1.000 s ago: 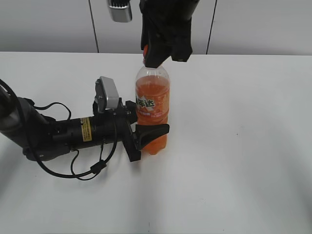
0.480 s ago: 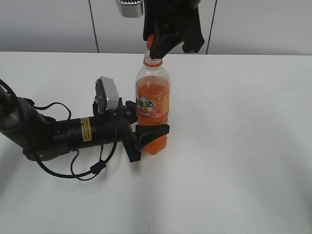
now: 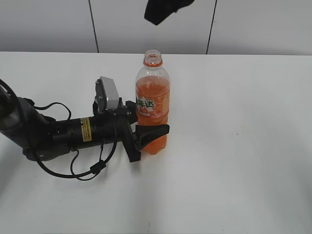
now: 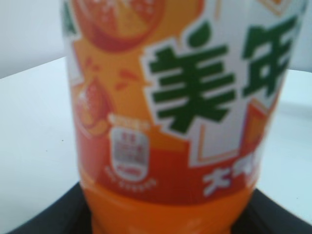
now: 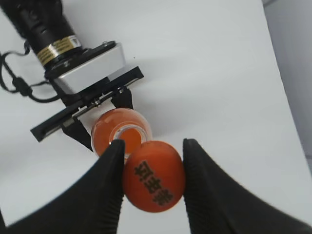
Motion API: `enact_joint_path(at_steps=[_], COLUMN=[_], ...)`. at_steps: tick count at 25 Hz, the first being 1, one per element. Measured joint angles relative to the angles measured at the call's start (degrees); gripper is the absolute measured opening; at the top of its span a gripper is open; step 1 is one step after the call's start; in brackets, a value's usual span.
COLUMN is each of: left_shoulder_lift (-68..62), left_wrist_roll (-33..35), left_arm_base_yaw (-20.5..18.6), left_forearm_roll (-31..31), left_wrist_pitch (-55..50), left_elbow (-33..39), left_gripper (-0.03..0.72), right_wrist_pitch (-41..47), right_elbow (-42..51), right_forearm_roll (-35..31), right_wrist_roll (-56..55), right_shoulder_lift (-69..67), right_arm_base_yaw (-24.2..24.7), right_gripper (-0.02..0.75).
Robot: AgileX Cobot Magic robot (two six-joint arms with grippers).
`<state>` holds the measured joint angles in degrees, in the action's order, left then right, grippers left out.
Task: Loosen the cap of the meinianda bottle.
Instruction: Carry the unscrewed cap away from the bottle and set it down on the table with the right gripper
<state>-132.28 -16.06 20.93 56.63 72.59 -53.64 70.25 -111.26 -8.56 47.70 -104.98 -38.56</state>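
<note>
Next, my right gripper lets go of the orange cap on the bare white table, across the bottle from my left gripper (image 3: 236, 126).
The meinianda bottle (image 3: 152, 105) stands upright on the white table, its neck (image 3: 152, 57) open and bare. My left gripper (image 3: 146, 124) lies along the table and is shut on the bottle's lower body. In the left wrist view the orange label (image 4: 180, 112) fills the frame, with dark jaws at both bottom corners. The orange cap (image 5: 153, 175) is off the bottle and pinched between the fingers of my right gripper (image 5: 152, 168), well above the open mouth (image 5: 127, 134). In the exterior view only the tip of the right gripper (image 3: 158, 12) shows, at the top edge.
The left arm (image 3: 53, 134) with its looped cable (image 3: 87, 168) lies across the table's left side. Its wrist camera (image 3: 107, 95) stands just left of the bottle. A grey panelled wall (image 3: 243, 24) runs behind the table.
My right gripper has risen with the cap, lifting it off the bottle's neck and almost out of the top of the exterior view. Bottle and left gripper have not moved.
</note>
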Motion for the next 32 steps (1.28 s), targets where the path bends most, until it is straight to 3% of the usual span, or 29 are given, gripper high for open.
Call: enact_joint_path(at_steps=[4,8,13,19,26,32], left_shoulder_lift=[0.0,0.0,0.0,0.0,0.0,0.0], left_wrist_roll=[0.0,0.1,0.2,0.2,0.2,0.2], left_arm_base_yaw=[0.0,0.0,0.0,0.0,0.0,0.0], left_forearm_roll=[0.0,0.1,0.1,0.1,0.1,0.1], left_wrist_pitch=[0.0,0.1,0.2,0.2,0.2,0.2], left_elbow=[0.0,0.0,0.0,0.0,0.0,0.0], left_gripper=[0.395,0.395,0.395,0.395,0.395,0.395], right_wrist_pitch=[-0.1,-0.1,-0.1,-0.3,-13.5,-19.2], right_elbow=[-0.3,-0.3,0.9,10.1,26.8,31.3], right_forearm_roll=[5.4,6.9,1.1,-0.5,-1.0,1.1], right_wrist_roll=[-20.5,-31.5,-35.0,-35.7,-36.7,-38.0], right_shoulder_lift=[0.9,0.9,0.9,0.7,0.4,-6.4], right_arm_base_yaw=[0.0,2.2,11.2,20.0,24.2,25.1], right_gripper=[0.272,0.272,0.272,0.271,0.271,0.271])
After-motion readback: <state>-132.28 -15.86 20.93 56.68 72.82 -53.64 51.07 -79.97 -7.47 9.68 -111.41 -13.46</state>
